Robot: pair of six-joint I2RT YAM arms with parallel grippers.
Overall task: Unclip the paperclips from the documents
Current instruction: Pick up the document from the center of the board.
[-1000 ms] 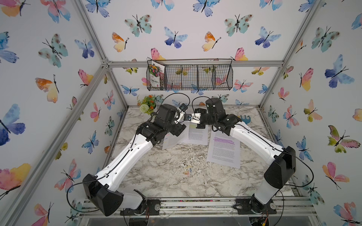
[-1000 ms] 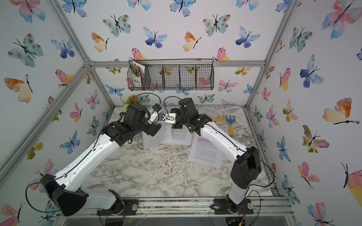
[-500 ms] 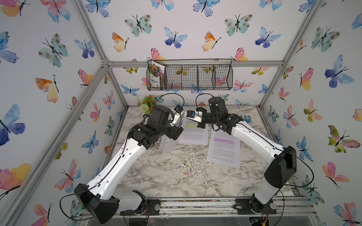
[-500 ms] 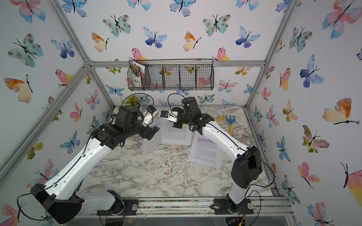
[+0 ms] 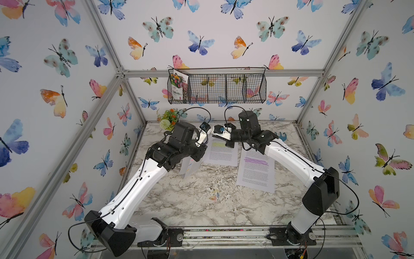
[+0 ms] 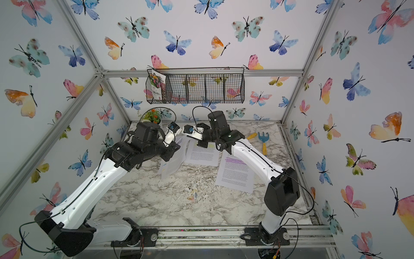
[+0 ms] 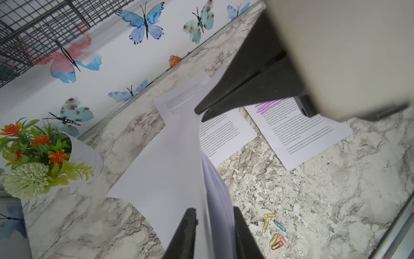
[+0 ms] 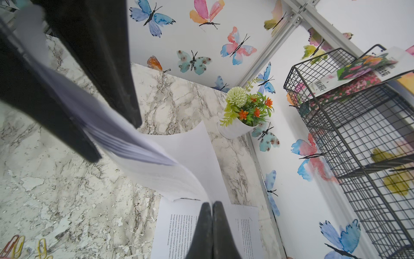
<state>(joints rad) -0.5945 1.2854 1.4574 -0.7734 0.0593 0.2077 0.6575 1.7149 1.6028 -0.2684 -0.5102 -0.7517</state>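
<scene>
The document is bending in the left gripper with its pages fanned apart, so that gripper should open and grab the document's side edge [image 7: 140, 215] while the right gripper keeps hold of the document's corner.
An unhighlighted white document [image 5: 190, 167] hangs raised over the table's back left, its pages fanned apart. My left gripper [image 7: 212, 224] is shut on this sheaf [image 7: 170, 170]. My right gripper [image 8: 211, 205] is shut on its upper corner, and its fingertips [image 7: 198, 112] show in the left wrist view. No clip shows on the held sheaf. The yellow-highlighted document [image 5: 221, 152] and the purple-highlighted document [image 5: 256, 170] lie flat on the marble. Several loose paperclips [image 5: 214, 195] [image 7: 274, 231] lie together at mid-table.
A wire basket [image 5: 224, 89] on the back wall holds a flower seed packet [image 5: 178, 87]. A white pot of artificial flowers [image 5: 167, 122] stands in the back left corner. A blue hand rake [image 6: 263, 139] lies at the back right.
My left gripper has closed on the hanging sheaf after drawing away to the left while open. My right gripper has stayed shut on the sheaf's corner, shifting slightly.
</scene>
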